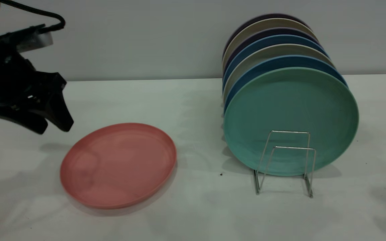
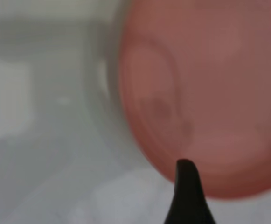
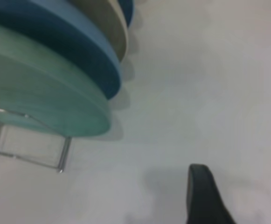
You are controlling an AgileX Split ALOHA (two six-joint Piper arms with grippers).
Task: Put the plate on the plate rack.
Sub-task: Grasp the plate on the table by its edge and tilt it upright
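The salmon-pink plate's rim (image 1: 69, 154) (image 2: 122, 61), on the side farthest from the plate rack, is the next place my left gripper needs to go to and close on.
The salmon-pink plate (image 1: 117, 165) lies flat on the white table, left of centre. It fills much of the left wrist view (image 2: 205, 93). My left gripper (image 1: 54, 128) is open and empty. It hovers above the table just beyond the plate's far left rim; one of its fingertips (image 2: 185, 186) shows over the plate's edge. The silver wire plate rack (image 1: 293, 147) stands at the right, and its two front loops are empty. It also shows in the right wrist view (image 3: 63, 156). My right gripper (image 3: 242, 200) is open and empty above bare table beside the rack, out of the exterior view.
A teal-green plate (image 1: 290, 120) stands upright in the rack behind the front loops, also in the right wrist view (image 3: 42, 93). Several blue, beige and dark plates (image 1: 273, 43) stand in a row behind it. A grey wall runs along the table's back edge.
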